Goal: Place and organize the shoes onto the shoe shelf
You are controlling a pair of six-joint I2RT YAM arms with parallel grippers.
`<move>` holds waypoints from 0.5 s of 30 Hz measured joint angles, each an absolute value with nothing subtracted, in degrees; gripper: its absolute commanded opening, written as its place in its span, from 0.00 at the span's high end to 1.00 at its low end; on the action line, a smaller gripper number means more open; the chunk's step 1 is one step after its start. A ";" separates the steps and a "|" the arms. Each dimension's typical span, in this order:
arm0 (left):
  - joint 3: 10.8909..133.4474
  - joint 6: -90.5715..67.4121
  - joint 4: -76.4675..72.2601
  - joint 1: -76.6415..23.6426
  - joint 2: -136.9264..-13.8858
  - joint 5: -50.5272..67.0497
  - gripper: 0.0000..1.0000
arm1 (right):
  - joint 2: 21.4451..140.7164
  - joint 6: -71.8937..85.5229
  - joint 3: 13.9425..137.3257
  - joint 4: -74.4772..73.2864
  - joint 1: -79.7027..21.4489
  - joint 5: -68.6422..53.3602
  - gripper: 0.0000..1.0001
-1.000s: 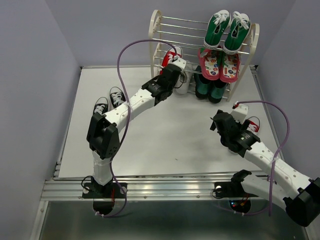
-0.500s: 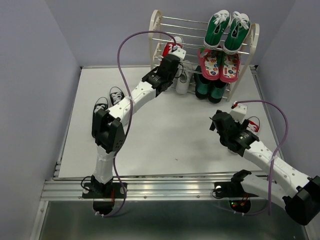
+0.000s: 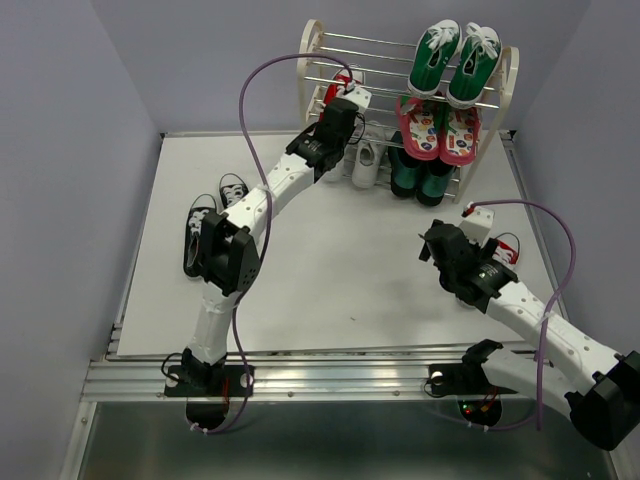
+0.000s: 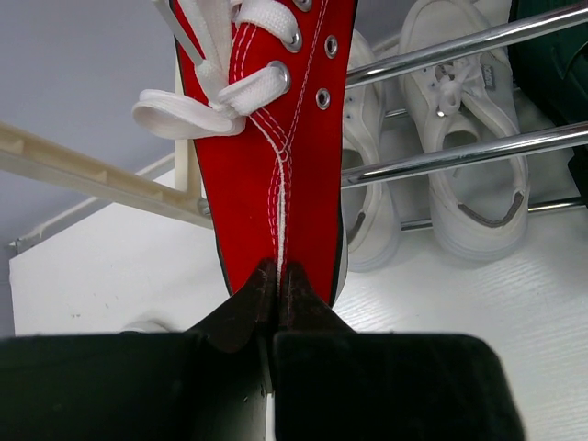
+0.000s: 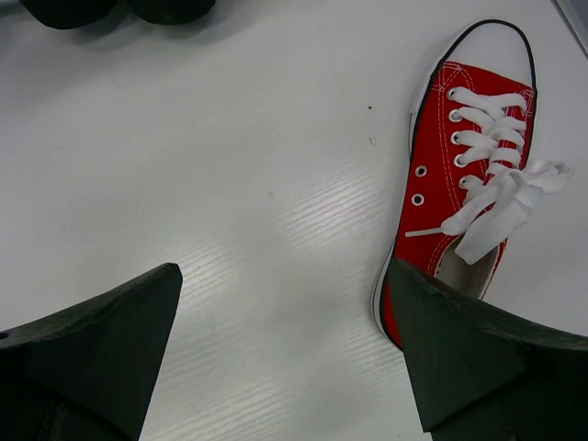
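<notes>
My right gripper needs to grip the heel (image 3: 465, 302) (image 5: 387, 317) of the red sneaker on the table, leaving the sneaker's white toe pointing away from the fingers.
My left gripper (image 3: 336, 112) is shut on a red sneaker (image 4: 271, 129) by its heel (image 4: 278, 274) and holds it at the left end of the cream shoe shelf (image 3: 312, 48), over a middle tier. The white pair (image 4: 432, 175) stands on the shelf's bottom left (image 3: 365, 160). The other red sneaker (image 5: 464, 175) lies on the table at the right (image 3: 507, 247). My right gripper (image 5: 285, 340) is open above the table, its right finger (image 5: 478, 358) next to that sneaker's heel. The black pair (image 3: 215, 200) sits on the table at the left, by the left arm.
Green sneakers (image 3: 455, 62) sit on the shelf's top right tier, pink patterned shoes (image 3: 438, 130) below them, dark green boots (image 3: 418, 178) at the bottom right. Purple walls close in the table (image 3: 330, 270) on both sides and at the back.
My left arm has reached a little farther back, carrying the red sneaker with it at the shelf's left end. The right arm has barely moved.
</notes>
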State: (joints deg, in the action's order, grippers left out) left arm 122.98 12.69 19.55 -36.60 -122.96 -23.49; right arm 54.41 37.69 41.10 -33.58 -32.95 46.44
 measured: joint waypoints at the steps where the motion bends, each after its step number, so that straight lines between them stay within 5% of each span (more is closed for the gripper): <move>1: 123.20 13.02 19.55 -36.58 -122.96 -23.27 1.00 | 54.41 37.69 41.10 -33.43 -32.95 46.44 0.00; 15: 128.88 15.88 18.37 -35.57 -127.28 -23.03 1.00 | 55.22 37.69 41.08 -32.45 -32.95 46.00 0.00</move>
State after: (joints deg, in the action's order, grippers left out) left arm 128.88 15.88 18.37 -35.57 -127.28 -23.03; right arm 55.22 37.69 41.08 -32.45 -32.95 46.00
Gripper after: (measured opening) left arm 0.081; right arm 0.995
